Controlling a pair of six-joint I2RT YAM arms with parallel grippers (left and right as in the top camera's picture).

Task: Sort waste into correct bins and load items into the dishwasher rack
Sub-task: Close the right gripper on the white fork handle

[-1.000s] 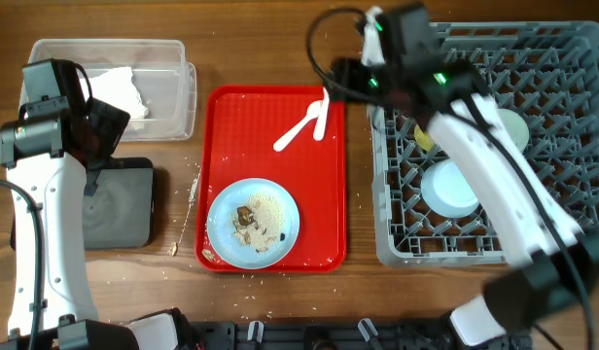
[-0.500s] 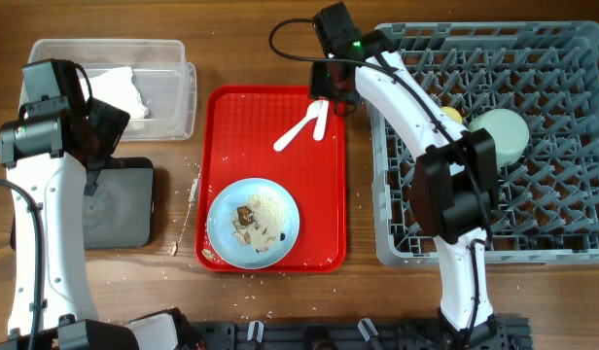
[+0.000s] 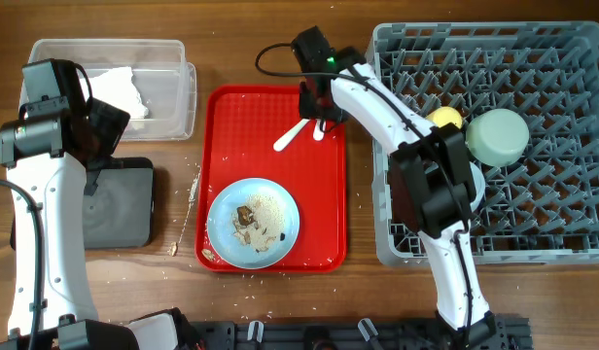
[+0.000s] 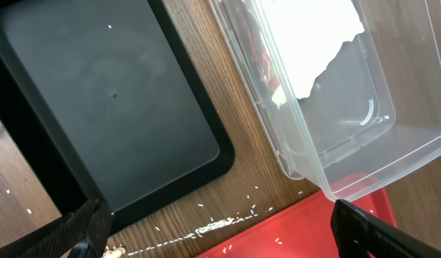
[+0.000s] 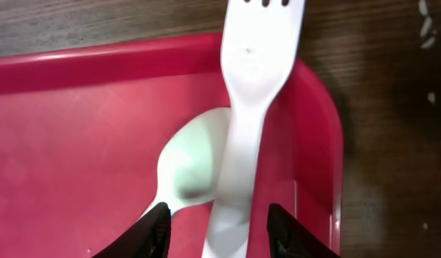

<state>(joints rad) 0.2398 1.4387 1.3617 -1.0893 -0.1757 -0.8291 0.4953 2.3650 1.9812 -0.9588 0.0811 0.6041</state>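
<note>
The fork overlaps the edge of the spoon's bowl; my right hand should close on the fork's handle (image 5: 241, 153) next, as it's already between the fingers.
A white plastic fork (image 5: 253, 107) lies across a white spoon (image 5: 188, 168) at the red tray's far right corner; both also show in the overhead view (image 3: 304, 126). My right gripper (image 5: 222, 226) is open, low over them, with its jaws either side of the fork's handle. My left gripper (image 4: 220, 233) is open and empty above the gap between the black tray (image 4: 99, 107) and the clear tub (image 4: 335, 136). The tub holds a white napkin (image 3: 115, 87) and a red wrapper (image 4: 263, 61). A light blue plate (image 3: 253, 222) carries food scraps. A pale green bowl (image 3: 497, 136) and a yellow cup (image 3: 445, 119) sit in the grey rack (image 3: 572, 214).
The red tray (image 3: 241, 136) lies mid-table between the bins and the rack. Crumbs (image 3: 188, 209) are strewn on the wood by its left edge. My right arm crosses the rack's left side and hides what is under it.
My right arm has swung left from above the rack to the red tray's far right corner and come down over the fork. The left arm has not moved.
</note>
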